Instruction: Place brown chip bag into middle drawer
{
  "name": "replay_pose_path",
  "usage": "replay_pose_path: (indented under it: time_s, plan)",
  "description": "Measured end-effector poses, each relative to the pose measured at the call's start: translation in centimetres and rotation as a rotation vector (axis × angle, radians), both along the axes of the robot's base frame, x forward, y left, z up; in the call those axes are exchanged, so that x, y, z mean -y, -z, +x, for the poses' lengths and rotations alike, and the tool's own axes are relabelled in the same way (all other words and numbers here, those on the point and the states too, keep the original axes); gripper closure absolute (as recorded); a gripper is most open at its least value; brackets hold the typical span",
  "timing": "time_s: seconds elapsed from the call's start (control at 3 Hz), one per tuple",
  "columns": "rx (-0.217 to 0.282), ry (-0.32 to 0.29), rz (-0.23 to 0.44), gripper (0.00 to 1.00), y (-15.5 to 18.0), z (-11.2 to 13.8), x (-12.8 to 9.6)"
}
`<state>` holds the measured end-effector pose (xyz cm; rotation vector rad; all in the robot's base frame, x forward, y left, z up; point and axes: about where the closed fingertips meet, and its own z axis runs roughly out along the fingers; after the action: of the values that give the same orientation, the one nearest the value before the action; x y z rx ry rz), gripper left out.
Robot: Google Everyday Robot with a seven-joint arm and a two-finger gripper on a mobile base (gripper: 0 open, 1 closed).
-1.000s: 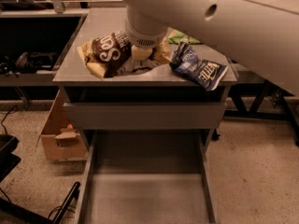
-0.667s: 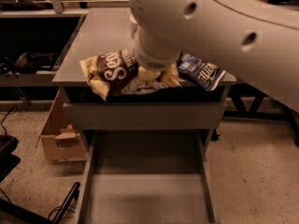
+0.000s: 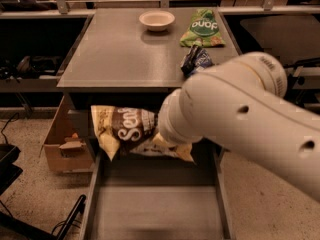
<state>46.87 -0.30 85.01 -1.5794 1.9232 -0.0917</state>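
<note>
The brown chip bag, hanging in front of the cabinet now, will be released from my gripper on the drawer's grey bottom toward the back of the open middle drawer (image 3: pixel 156 185).
The brown chip bag (image 3: pixel 125 129) is crumpled dark brown foil with white lettering and tan ends. It hangs in the air in front of the cabinet, below the top's front edge and over the back part of the open middle drawer (image 3: pixel 155 209). My gripper (image 3: pixel 161 136) is at the bag's right end, mostly hidden behind my large white wrist, and it holds the bag off any surface. The drawer is pulled out toward the camera, and its flat grey floor shows nothing lying on it.
On the grey cabinet top (image 3: pixel 125 54) stand a white bowl (image 3: pixel 157 20), a green bag (image 3: pixel 202 28) and a dark-blue bag (image 3: pixel 196 59) near the right front. A cardboard box (image 3: pixel 62 144) sits on the floor at the left. My white arm fills the right side.
The brown chip bag has come off the cabinet top and moved forward and down with my gripper, to hang over the open drawer. The dark-blue bag stayed on the top.
</note>
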Motion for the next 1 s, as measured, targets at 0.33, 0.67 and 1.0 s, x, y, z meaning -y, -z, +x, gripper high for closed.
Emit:
replay_pose_path:
  time_s: [0.33,0.67,1.0]
  plan:
    - [-0.112,0.032,0.105,1.0,8.2,-2.9,-1.9]
    - [-0.275,0.075,0.164,1.0,17.3,-4.5,-2.8]
    - [-0.413,0.092,0.166,1.0,23.9,-4.0,-3.0]
